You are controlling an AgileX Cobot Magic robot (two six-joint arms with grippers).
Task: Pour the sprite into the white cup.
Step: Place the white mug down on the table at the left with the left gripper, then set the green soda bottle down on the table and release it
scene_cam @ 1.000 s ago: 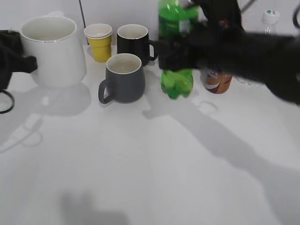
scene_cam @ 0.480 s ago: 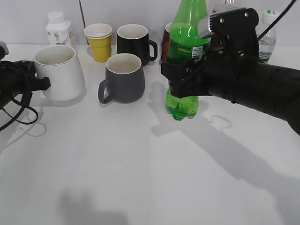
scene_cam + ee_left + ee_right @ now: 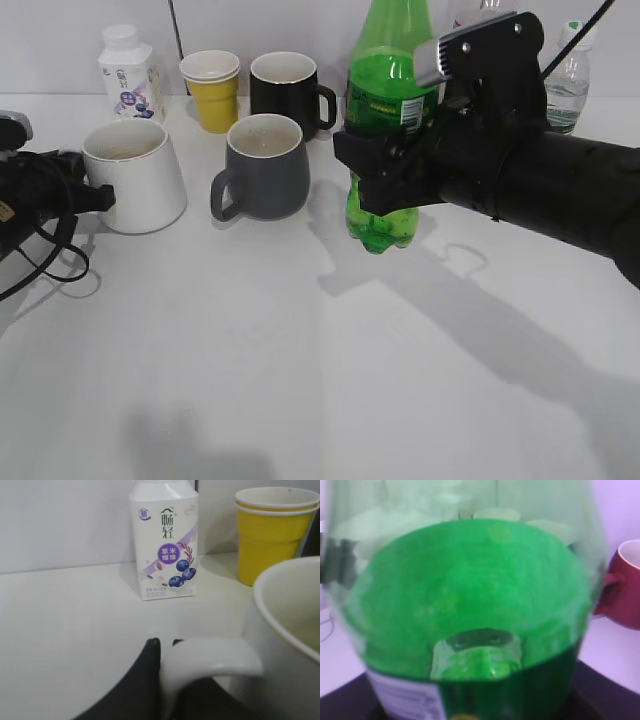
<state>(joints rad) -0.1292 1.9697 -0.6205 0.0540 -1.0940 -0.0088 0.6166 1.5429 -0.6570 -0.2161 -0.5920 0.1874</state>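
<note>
My right gripper needs to set the sprite down so that it stands upright on the table (image 3: 407, 234), in between the grey mug and the clear bottle.
The sprite (image 3: 384, 130), a tall green bottle with a green label, stands upright in my right gripper (image 3: 385, 170), which is shut round its middle and holds it just above the table. It fills the right wrist view (image 3: 470, 595). The white cup (image 3: 135, 175) stands on the table at the left. My left gripper (image 3: 85, 195) is shut on its loop handle (image 3: 210, 652). The cup's rim and wall show at the right of the left wrist view (image 3: 290, 630).
A grey mug (image 3: 262, 165), a black mug (image 3: 285, 90), a yellow paper cup (image 3: 211, 88) and a small milk carton (image 3: 127, 70) stand behind. A red mug (image 3: 625, 582) and a clear bottle (image 3: 565, 85) are at the back right.
The white cup and my left gripper have moved back down and to the right onto the table. The sprite in my right gripper shifted slightly left and is steadier.
</note>
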